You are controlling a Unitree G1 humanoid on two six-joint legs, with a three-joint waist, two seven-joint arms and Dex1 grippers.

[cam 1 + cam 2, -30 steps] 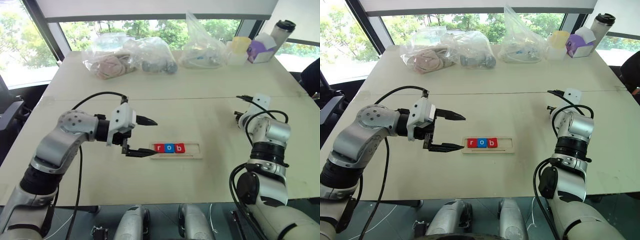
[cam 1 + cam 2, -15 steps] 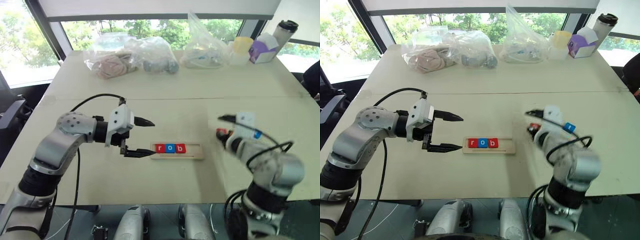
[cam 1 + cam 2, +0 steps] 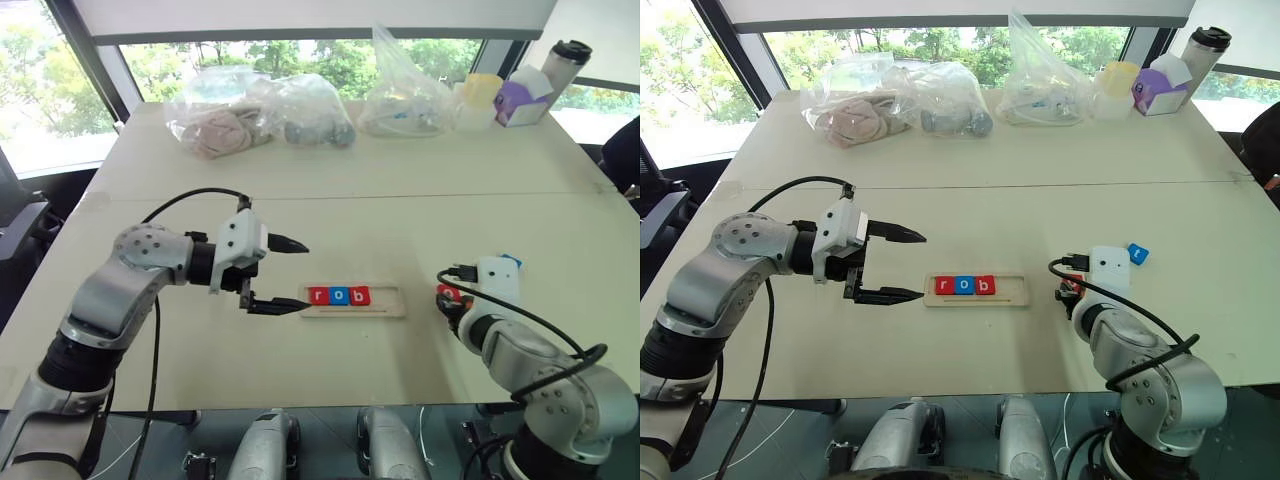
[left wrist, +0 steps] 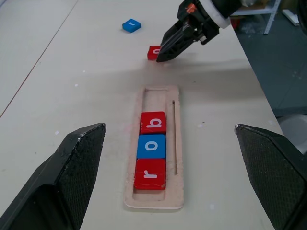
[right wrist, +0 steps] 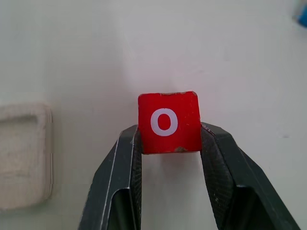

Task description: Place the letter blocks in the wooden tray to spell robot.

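My right gripper is pinching the red o block on the side that must meet b, so I should put it down, turn and grip its other sides (image 5: 168, 93).
The wooden tray (image 3: 390, 300) lies at mid-table and holds three letter blocks at its left end: a red r (image 4: 149, 173), a blue o (image 4: 151, 146) and a red b (image 4: 153, 122). Its right end is empty. My right gripper (image 5: 169, 128) is shut on a red o block (image 5: 169, 121), low over the table just right of the tray's empty end. A blue t block (image 3: 1137, 254) lies on the table farther right. At the tray's left end my left gripper (image 3: 306, 274) hovers open, with nothing between its fingers.
Several clear plastic bags (image 3: 290, 108) with soft items sit along the table's far side. A yellow cup (image 3: 482, 88), a purple box (image 3: 522, 100) and a tumbler (image 3: 562, 62) stand at the far right corner.
My right arm has swung back and in toward the tray's right end, carrying the red o block down near the table. The left arm has not moved.
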